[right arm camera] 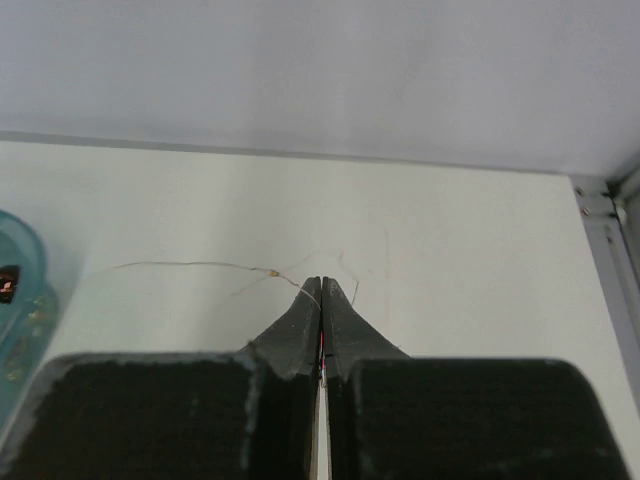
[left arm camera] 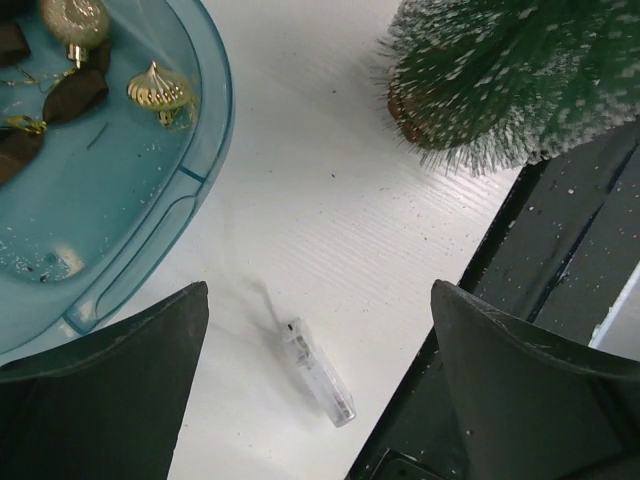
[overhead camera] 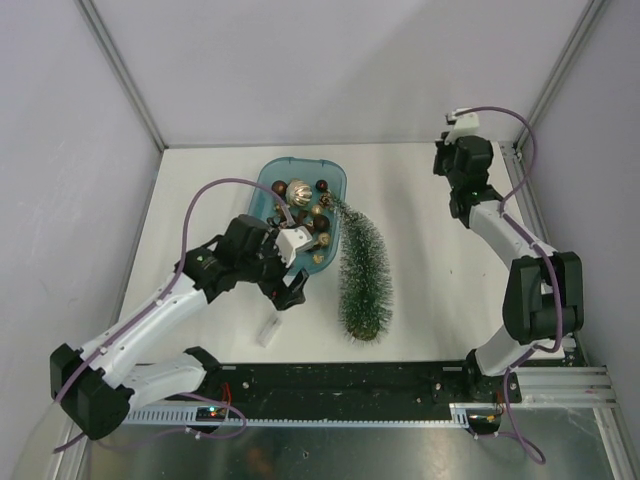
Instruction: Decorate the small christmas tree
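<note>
Next, my left gripper closes its fingers on the thin wire beside the small christmas tree's base (overhead camera: 356, 335) (left arm camera: 405, 130), at the spot that is near the black rail.
The small christmas tree (overhead camera: 365, 270) lies on its side mid-table, tip touching the teal tray (overhead camera: 268, 190), base toward the near rail; its bushy base end (left arm camera: 520, 80) shows in the left wrist view. My left gripper (left arm camera: 320, 290) hangs open over a small clear plastic box (left arm camera: 318, 372) that lies on the table with nothing between the fingers. My right gripper (right arm camera: 322, 285), at the back right, is shut on a thin wire (right arm camera: 190, 265) with a tiny bead; the wire runs left toward the tray.
The tray (left arm camera: 215, 110) holds several gold and brown ornaments (overhead camera: 298, 190), one a gold onion-shaped bauble (left arm camera: 158, 90). A black rail (overhead camera: 350, 380) borders the near edge, close to the clear box (overhead camera: 268, 330). Walls close the back and sides.
</note>
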Controlling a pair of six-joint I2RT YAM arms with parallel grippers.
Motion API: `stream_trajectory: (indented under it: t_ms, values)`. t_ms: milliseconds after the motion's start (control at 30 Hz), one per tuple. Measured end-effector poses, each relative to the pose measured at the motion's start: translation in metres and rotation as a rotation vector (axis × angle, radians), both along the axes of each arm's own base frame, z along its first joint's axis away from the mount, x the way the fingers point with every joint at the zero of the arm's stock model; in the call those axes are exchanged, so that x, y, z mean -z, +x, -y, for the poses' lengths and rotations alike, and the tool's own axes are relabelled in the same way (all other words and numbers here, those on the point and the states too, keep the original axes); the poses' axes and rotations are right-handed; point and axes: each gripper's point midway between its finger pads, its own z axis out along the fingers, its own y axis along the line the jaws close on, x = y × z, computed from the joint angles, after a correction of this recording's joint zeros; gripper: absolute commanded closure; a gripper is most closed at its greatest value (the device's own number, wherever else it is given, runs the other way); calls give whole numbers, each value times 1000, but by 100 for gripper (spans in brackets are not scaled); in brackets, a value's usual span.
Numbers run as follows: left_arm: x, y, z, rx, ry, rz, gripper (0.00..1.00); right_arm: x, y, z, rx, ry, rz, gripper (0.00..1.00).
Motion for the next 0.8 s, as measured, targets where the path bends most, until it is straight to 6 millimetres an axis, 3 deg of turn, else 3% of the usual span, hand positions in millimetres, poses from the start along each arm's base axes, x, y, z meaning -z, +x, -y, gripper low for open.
stream_trajectory:
  t_ms: [200,433,633,800]
  values:
    - [-21,-4,-2,-3,-44,56,1,10,-19,47,110,20,-37,100]
    - [-51,-4,-14,-15,-48,155,0,-5,-55,73,246,-3,-63,100]
    - [-102,-1,-17,2,-78,268,0,-10,-105,109,440,-63,-119,100]
    - [-123,-6,-20,24,-95,310,0,-25,-156,130,579,-130,-151,100]
